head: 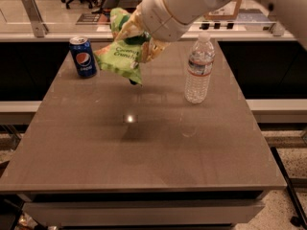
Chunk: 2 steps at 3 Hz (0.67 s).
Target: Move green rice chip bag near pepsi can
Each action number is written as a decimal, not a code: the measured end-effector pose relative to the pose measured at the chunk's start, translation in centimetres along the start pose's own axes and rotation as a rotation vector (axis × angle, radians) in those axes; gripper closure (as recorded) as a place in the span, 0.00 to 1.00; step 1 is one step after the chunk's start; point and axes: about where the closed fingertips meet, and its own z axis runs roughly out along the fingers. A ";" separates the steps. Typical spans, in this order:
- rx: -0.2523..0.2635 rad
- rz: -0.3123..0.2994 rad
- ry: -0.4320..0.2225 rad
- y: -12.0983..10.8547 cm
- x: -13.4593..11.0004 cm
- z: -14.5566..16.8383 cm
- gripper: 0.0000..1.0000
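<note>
My gripper has the green rice chip bag. It will let go of it beside the pepsi can, on the side facing the bottle (120, 70).
My gripper (139, 37) is shut on the green rice chip bag (120, 56) and holds it in the air above the far part of the table. The bag is crinkly light green with "Coconut Crunch" text, and it hangs tilted below the wrist. The pepsi can (83, 56), dark blue with a silver top, stands upright at the far left of the table. The bag's left corner is just right of the can, a small gap apart. The white arm hides the top of the bag.
A clear plastic water bottle (199, 68) stands upright at the far right of the brown table (144, 152). A counter ledge with posts runs behind the table. A bright light glint lies at mid-table.
</note>
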 end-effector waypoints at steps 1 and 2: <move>-0.016 0.003 -0.028 -0.8 0.7 3.4 1.00; -0.086 -0.002 -0.020 -1.8 0.9 6.6 1.00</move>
